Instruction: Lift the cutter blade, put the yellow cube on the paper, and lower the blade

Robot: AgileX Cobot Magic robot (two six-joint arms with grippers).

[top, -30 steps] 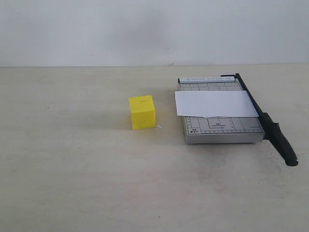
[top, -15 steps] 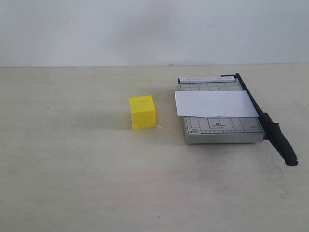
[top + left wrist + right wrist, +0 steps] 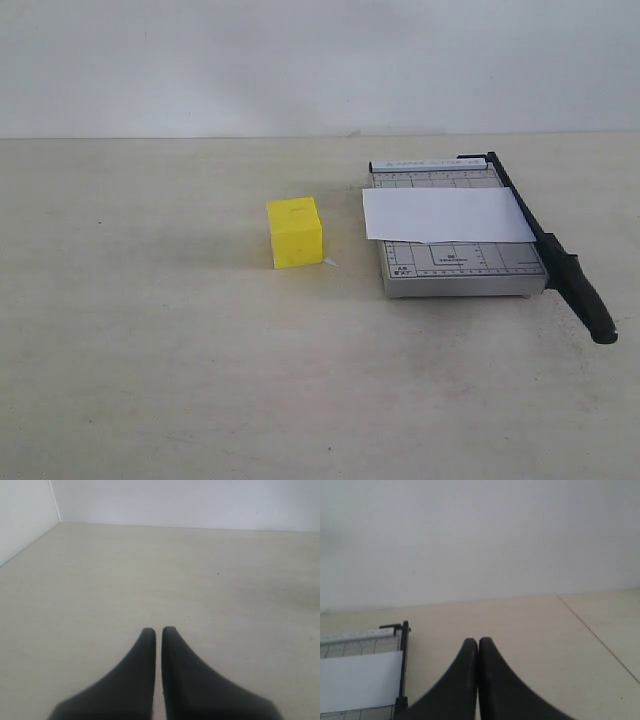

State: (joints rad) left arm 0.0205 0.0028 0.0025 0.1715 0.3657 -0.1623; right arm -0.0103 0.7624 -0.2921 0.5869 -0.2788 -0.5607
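Observation:
The robot's right gripper will close on the middle of the cutter blade's black handle [image 3: 585, 300], because lifting it there raises the cutter blade.
The yellow cube [image 3: 295, 232] rests on the table left of the grey cutter board [image 3: 457, 268]. The white paper [image 3: 447, 214] lies across that board, and shows again in the right wrist view as the paper [image 3: 360, 681]. The cutter blade [image 3: 560, 262] lies lowered along the board's right edge, its thick black handle sticking out toward the front; its hinge end, the cutter blade [image 3: 403, 660], also shows. Neither arm appears in the exterior view. My left gripper [image 3: 158, 630] is shut over bare table. My right gripper [image 3: 478, 641] is shut, empty, beside the cutter.
A pale wall [image 3: 320, 60] runs behind the beige table [image 3: 150, 380]. A small white scrap [image 3: 329, 262] lies by the cube's corner. A side wall [image 3: 25, 515] stands near the left gripper.

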